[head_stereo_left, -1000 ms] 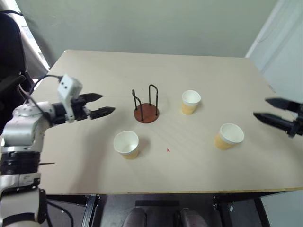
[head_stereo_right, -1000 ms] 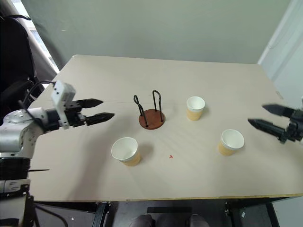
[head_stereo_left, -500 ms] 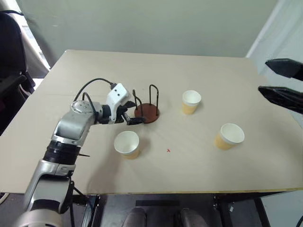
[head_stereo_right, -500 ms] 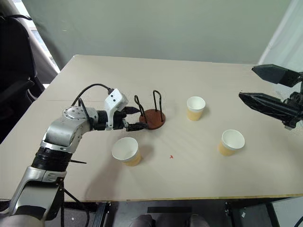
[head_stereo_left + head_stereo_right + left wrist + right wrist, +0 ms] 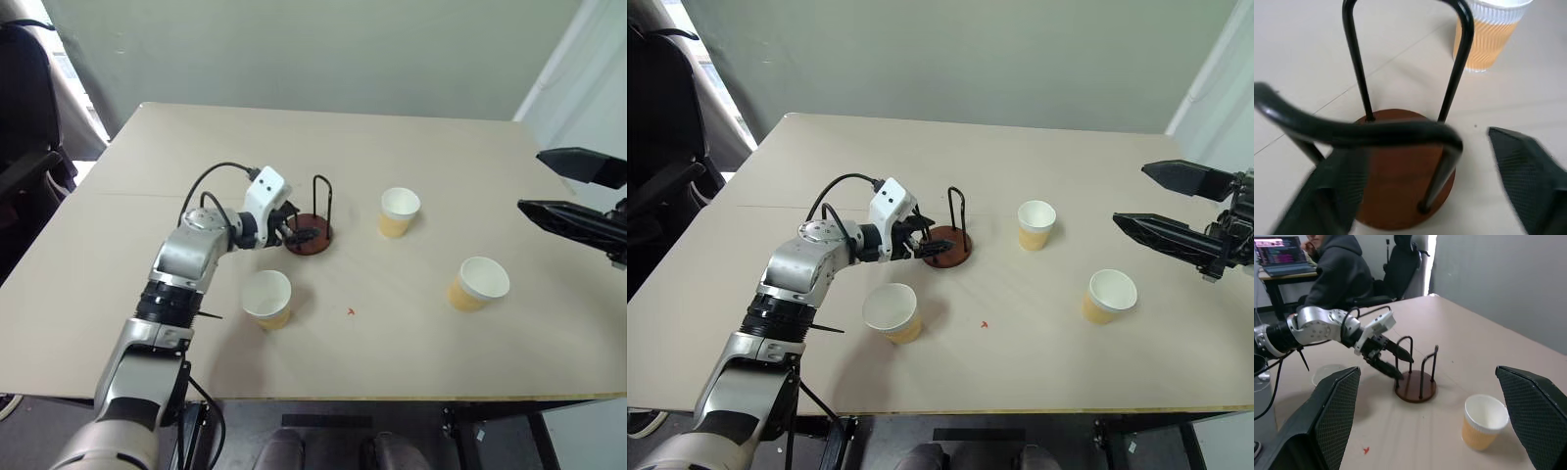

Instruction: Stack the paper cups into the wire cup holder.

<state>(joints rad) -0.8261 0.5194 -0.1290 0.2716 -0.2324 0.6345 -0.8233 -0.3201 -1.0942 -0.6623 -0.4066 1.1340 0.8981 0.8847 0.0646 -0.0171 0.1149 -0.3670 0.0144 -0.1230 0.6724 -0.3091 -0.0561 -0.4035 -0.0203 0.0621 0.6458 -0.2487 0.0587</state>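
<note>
One paper cup is farthest from the wire cup holder. Next, my right gripper closes on the near side of the rim [image 5: 483,300] of that cup.
The wire cup holder [image 5: 312,240], a red-brown disc with black wire loops, stands mid-table. My left gripper [image 5: 302,227] reaches it from the left. Its fingers [image 5: 1528,181] stand apart on either side of the near wire loop [image 5: 1361,132], over the base [image 5: 1400,191], gripping nothing. Three tan paper cups stand upright and empty: one [image 5: 399,211] right of the holder, one [image 5: 267,299] in front of my left arm, one [image 5: 478,283] at the front right. My right gripper [image 5: 529,181] hovers wide open above the table's right edge, away from all the cups.
The beige table [image 5: 196,147] has bare room at the back and left. A small red mark [image 5: 350,312] lies near the front. A seated person [image 5: 1337,269] and a laptop [image 5: 1278,254] are beyond the table's left side.
My left gripper has travelled right from the table's left part to the holder, and its fingers now straddle the near loop, slightly narrower. My right gripper stays open, a little higher.
</note>
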